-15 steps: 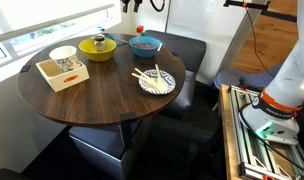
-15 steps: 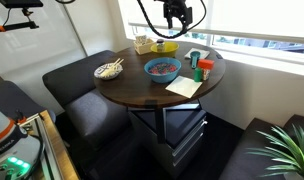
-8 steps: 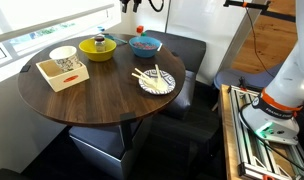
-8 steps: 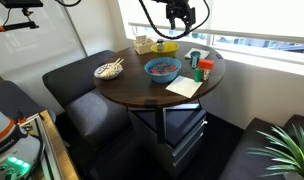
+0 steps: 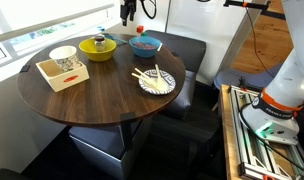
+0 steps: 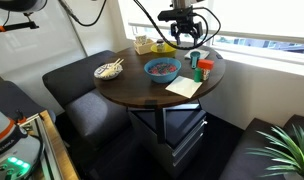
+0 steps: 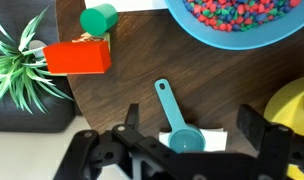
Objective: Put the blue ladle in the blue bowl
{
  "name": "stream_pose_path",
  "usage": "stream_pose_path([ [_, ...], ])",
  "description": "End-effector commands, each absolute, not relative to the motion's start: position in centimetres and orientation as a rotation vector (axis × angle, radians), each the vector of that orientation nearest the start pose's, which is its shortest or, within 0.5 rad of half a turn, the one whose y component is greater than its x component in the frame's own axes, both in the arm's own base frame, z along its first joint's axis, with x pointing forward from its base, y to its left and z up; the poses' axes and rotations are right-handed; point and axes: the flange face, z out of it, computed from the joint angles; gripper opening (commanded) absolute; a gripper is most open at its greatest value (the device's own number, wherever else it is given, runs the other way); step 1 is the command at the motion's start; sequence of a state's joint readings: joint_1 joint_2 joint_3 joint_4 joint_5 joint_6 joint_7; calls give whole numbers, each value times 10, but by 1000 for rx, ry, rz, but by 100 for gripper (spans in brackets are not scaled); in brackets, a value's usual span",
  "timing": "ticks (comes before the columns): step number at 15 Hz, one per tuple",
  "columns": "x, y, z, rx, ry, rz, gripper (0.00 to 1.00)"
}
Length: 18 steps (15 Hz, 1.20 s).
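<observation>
The handle of the blue ladle (image 5: 120, 40) (image 7: 170, 103), on its side toward the blue bowl, is the next place my gripper will go to and close on.
In the wrist view the light-blue ladle (image 7: 176, 115) lies on the dark wooden table (image 7: 132, 95), its scoop on a small white paper and its handle pointing toward the blue bowl (image 7: 207, 32). That bowl holds coloured beads. My gripper (image 7: 192, 128) is open, with one finger (image 7: 132, 122) on each side of the scoop and a clear gap to it. In both exterior views the gripper (image 5: 127, 14) (image 6: 184, 36) hangs over the far table edge, near the blue bowl (image 5: 145, 44) (image 6: 162, 69). The ladle shows there too.
A yellow bowl (image 7: 297, 112) (image 5: 97, 47) sits beside the ladle. A green cylinder (image 7: 99, 18) and a red box (image 7: 77, 58) stand on the other side. A plate with chopsticks (image 5: 156, 80), a white cup in a wooden tray (image 5: 63, 65) and a white napkin (image 6: 184, 87) are also on the table. A plant (image 7: 20, 62) stands off the table.
My gripper has come down from high above the table toward the far edge, near the yellow and blue bowls. Nothing on the table has moved.
</observation>
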<state>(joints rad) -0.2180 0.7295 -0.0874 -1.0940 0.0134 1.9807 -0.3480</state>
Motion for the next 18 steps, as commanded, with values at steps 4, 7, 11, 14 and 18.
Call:
stream_pose_path([
  [4, 778, -190, 354, -3275, -245, -176, 100],
  [7, 784, -191, 339, -3290, -244, -145, 100],
  [11, 784, -204, 335, -3291, -204, -126, 100],
  [14, 781, -204, 338, -3283, -221, -126, 100],
  [18, 796, -206, 343, -3264, -260, -376, 100],
])
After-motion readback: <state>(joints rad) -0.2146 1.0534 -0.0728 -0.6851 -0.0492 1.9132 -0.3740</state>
